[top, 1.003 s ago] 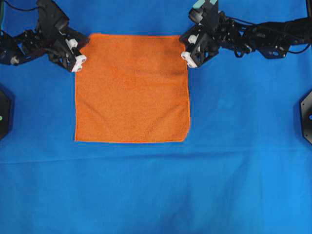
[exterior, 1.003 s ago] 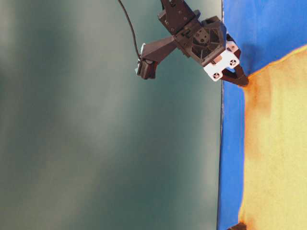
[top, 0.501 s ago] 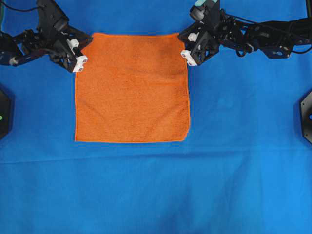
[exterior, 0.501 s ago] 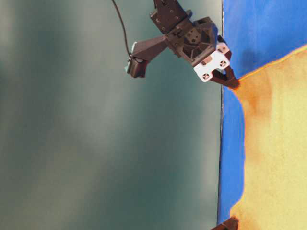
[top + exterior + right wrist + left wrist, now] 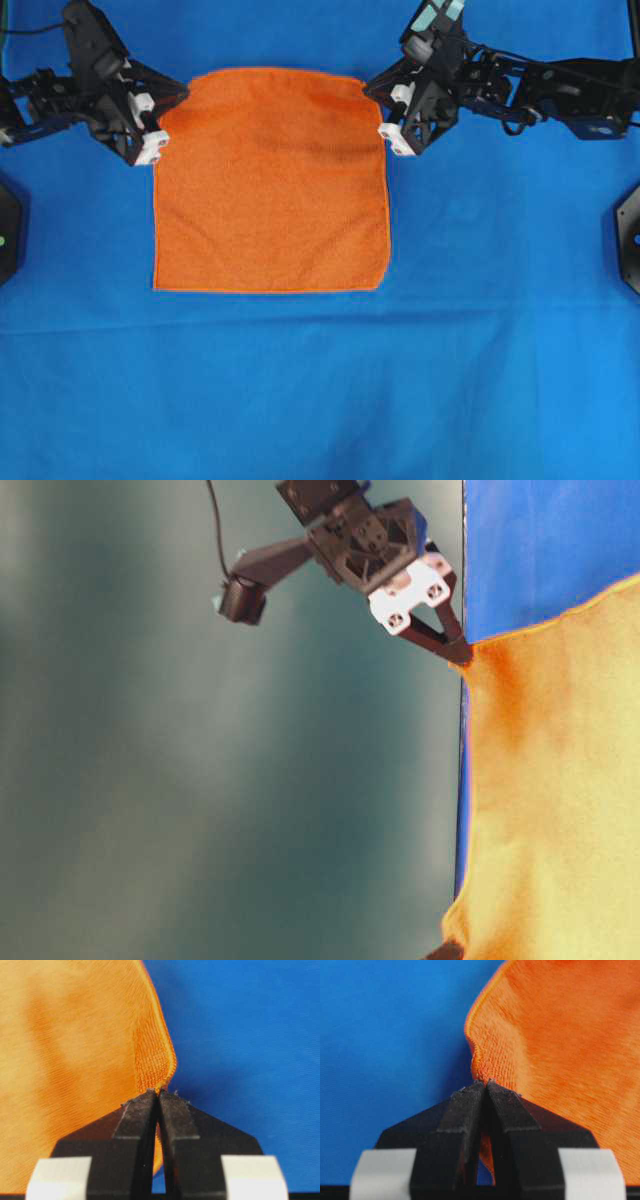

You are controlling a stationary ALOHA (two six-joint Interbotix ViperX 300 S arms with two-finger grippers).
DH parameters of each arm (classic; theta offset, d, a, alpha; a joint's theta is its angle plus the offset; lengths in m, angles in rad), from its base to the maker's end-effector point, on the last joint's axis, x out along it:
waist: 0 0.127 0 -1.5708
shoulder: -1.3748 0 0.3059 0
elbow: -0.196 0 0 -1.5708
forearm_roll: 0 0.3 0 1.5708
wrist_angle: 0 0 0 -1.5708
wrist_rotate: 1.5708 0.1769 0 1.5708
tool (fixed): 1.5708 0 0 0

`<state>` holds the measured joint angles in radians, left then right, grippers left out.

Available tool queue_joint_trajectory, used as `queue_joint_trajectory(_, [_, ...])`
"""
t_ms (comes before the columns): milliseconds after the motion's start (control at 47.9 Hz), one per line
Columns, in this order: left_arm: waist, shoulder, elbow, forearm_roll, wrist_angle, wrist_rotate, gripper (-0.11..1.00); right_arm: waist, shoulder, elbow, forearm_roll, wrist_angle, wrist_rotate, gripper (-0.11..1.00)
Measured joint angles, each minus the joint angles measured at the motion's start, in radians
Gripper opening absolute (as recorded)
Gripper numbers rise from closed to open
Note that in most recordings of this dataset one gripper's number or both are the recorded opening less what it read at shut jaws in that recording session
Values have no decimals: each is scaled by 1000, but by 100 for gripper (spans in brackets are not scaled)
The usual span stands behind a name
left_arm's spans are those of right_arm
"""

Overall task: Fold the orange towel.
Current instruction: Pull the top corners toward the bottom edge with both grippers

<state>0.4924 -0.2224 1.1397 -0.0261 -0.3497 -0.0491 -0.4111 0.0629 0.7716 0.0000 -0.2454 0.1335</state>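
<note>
The towel corner in my right gripper will be let go on the orange towel's near corner on that same side (image 5: 377, 282).
The orange towel (image 5: 270, 190) lies spread on the blue cloth (image 5: 320, 390), its near edge flat. Its two far corners are raised and drawn in. My left gripper (image 5: 183, 96) is shut on the far left corner. In the left wrist view the hem of the towel (image 5: 560, 1035) sits pinched between the tips of the left gripper (image 5: 485, 1082). My right gripper (image 5: 368, 90) is shut on the far right corner. In the right wrist view the right gripper (image 5: 157, 1091) shows the towel (image 5: 75, 1035) nipped at its tips. In the table-level view the towel (image 5: 560, 780) hangs off the surface from a black gripper's fingertips (image 5: 455, 652).
The blue cloth covers the whole table, with a slight crease across it (image 5: 320, 320) in front of the towel. Black fixtures stand at the left edge (image 5: 8, 240) and the right edge (image 5: 630, 240).
Both grippers have risen with the far corners held. The towel's far edge has lifted off the cloth and its corners now curve inward.
</note>
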Motion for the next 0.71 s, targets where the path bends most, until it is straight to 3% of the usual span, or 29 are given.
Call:
queue_joint_trajectory(230, [-121,-95,48,0,89,-12,1,95,-74,67,0,15,6,1])
queue_joint_trajectory(543, [-357,-107,72,0,124,-21,1,258,-95,107,6,38,12,1])
queue_joint_trajectory(710, [-439,-107,77,-3,126,-25,1,319,-97,115,14,44,38,1])
